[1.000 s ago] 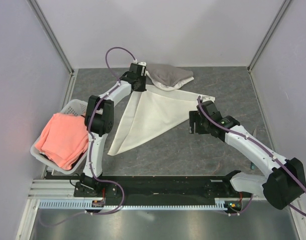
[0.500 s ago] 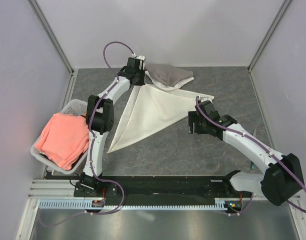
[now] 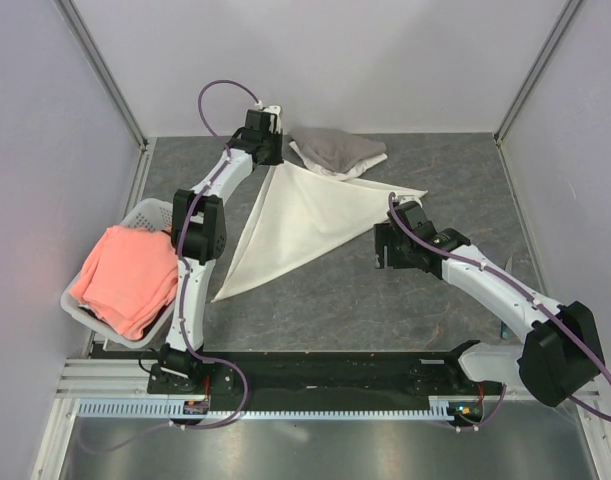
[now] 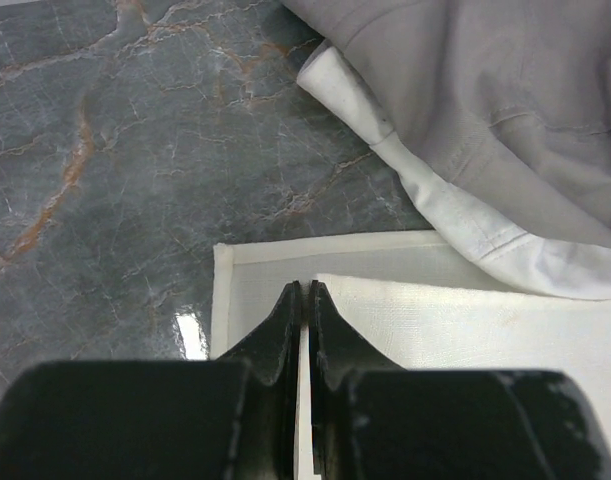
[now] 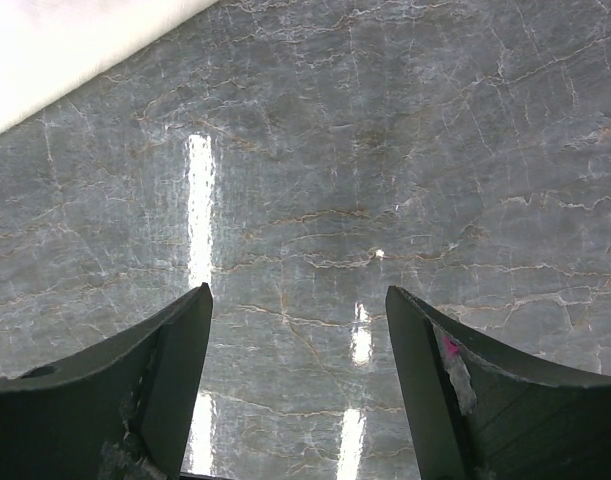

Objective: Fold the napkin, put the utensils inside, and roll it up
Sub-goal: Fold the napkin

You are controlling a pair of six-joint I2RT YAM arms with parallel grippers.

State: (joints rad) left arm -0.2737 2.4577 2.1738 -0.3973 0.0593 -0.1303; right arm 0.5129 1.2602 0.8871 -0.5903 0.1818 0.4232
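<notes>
My left gripper is to let go of the napkin's upper corner over the lower layer's far hemmed corner [image 3: 274,160] [image 4: 248,226], near the grey-and-white pile of cloth.
The cream-white napkin [image 3: 305,215] lies folded into a triangle on the grey table, its far corner under my left gripper [image 3: 271,160]. In the left wrist view the left gripper [image 4: 306,290] is shut, with the napkin's [image 4: 465,330] upper layer pinched between its black fingers and the lower layer's hem showing just beyond. My right gripper [image 3: 382,246] hovers beside the napkin's right edge. It stands open [image 5: 297,292] over bare table with nothing between its fingers, and only a strip of napkin [image 5: 75,50] shows at top left. A utensil lies at the right of the table, partly hidden by my right arm.
A grey-and-white cloth heap [image 3: 337,152] lies against the back wall, touching the napkin's far edge and close to the left gripper [image 4: 505,130]. A white basket [image 3: 150,208] holding salmon-pink cloth [image 3: 125,280] stands at the left. Walls enclose the table.
My left gripper has moved farther back and slightly left, dragging the napkin's far corner with it. The right gripper has come down a little.
</notes>
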